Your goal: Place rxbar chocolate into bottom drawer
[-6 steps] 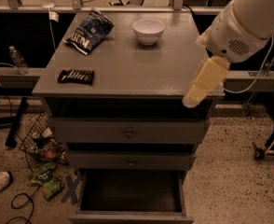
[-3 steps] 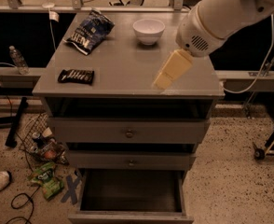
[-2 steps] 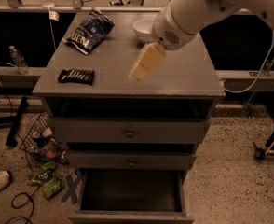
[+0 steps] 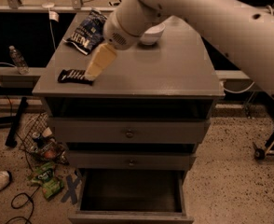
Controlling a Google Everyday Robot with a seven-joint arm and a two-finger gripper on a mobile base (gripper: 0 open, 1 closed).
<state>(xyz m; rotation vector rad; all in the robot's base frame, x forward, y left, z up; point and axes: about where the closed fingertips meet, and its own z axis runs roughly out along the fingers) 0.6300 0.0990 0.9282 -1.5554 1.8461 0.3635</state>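
Observation:
I will close my gripper on the middle of the rxbar chocolate (image 4: 76, 76), between the two ends of the black bar.
The rxbar chocolate (image 4: 74, 76), a small flat black bar with white lettering, lies near the front left corner of the grey cabinet top (image 4: 174, 69). My gripper (image 4: 96, 68) hangs from the big white arm, its pale yellow fingers pointing down-left, with the tips right at the bar's right end. The bottom drawer (image 4: 131, 195) is pulled out below, its dark inside showing and nothing in it.
A blue-and-white chip bag (image 4: 86, 31) lies at the back left of the top and a white bowl (image 4: 151, 34) sits at the back middle, partly behind the arm. Two shut drawers with round knobs (image 4: 128, 133) sit above. Litter and cables lie on the floor at left, and a bottle (image 4: 17, 59) stands on the ledge there.
The arm has swung from the cabinet's right edge across the top to the left, and the gripper has come down to the rxbar chocolate.

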